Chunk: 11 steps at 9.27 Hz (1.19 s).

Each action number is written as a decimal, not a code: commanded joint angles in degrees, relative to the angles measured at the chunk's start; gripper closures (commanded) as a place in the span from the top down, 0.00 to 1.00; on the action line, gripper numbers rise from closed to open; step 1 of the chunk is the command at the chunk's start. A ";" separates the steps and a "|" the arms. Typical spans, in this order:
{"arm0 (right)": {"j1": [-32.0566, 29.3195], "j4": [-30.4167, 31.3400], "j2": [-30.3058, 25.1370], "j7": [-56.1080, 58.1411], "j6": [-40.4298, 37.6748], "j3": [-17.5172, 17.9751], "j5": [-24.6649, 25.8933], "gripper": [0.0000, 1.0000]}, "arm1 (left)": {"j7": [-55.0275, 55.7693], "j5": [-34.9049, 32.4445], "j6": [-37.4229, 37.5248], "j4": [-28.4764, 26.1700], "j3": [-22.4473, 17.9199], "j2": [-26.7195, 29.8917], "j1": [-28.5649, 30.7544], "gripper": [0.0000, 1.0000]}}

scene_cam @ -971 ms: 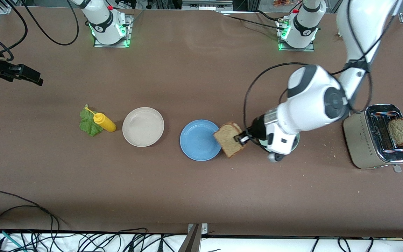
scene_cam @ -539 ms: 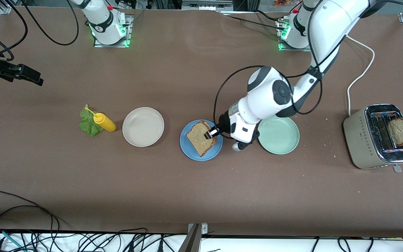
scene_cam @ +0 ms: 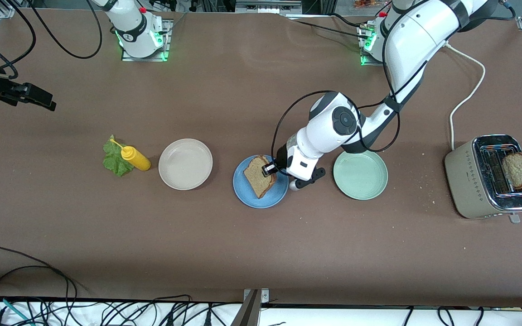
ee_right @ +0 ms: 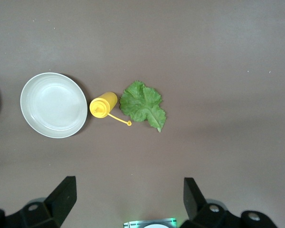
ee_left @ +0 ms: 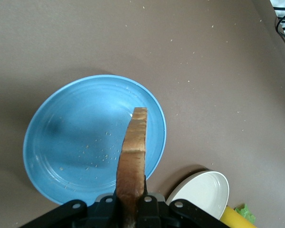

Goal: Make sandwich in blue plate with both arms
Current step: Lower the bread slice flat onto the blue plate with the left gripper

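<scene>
I need to use my left gripper to let go of the brown slice of bread so it lies flat on the crumb-dotted middle of the blue plate (scene_cam: pixel 262 182) (ee_left: pixel 94 141).
My left gripper (scene_cam: pixel 268 170) is shut on a brown bread slice (scene_cam: pixel 258 175) and holds it tilted over the blue plate (scene_cam: pixel 245 192). In the left wrist view the bread slice (ee_left: pixel 133 152) shows edge-on between the gripper's (ee_left: pixel 130 209) fingers, above the blue plate (ee_left: pixel 71 137), which carries only crumbs. A second bread slice (scene_cam: pixel 518 170) sticks out of the toaster (scene_cam: pixel 474 181). A green lettuce leaf (scene_cam: pixel 114 159) lies on the table toward the right arm's end. My right gripper (ee_right: pixel 128 185) waits open high above the lettuce leaf (ee_right: pixel 142 104), holding nothing.
A yellow squeeze bottle (scene_cam: pixel 136 158) lies against the lettuce. A beige plate (scene_cam: pixel 185 164) stands between the bottle and the blue plate. A pale green plate (scene_cam: pixel 360 174) sits beside the blue plate toward the left arm's end. Cables hang along the table's near edge.
My left gripper has carried the bread slice from just off the blue plate's rim to over the plate's middle, uncovering the pale green plate. The right arm has not moved.
</scene>
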State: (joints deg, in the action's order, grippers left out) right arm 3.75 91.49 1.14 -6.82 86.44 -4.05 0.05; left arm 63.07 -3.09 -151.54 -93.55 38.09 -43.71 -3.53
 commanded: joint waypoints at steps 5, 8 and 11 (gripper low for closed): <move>-0.24 0.53 -0.70 -0.04 -0.22 0.18 -0.93 1.00 | 0.92 -1.04 -4.03 1.08 -6.71 -1.11 -7.37 0.00; -0.24 0.53 -0.70 -0.04 -0.22 0.18 -1.02 1.00 | 1.09 -0.69 -4.03 1.87 -6.71 -1.02 -7.20 0.00; -0.24 0.53 -0.70 0.05 -0.22 0.18 -0.93 1.00 | 2.05 -0.78 -3.94 2.05 -6.71 -2.34 -7.46 0.00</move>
State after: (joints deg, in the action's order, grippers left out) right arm 3.76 91.49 1.14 -6.82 86.44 -4.04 0.05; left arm 63.28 -3.39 -155.30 -92.61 31.84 -44.82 -10.22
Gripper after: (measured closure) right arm 0.000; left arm 0.894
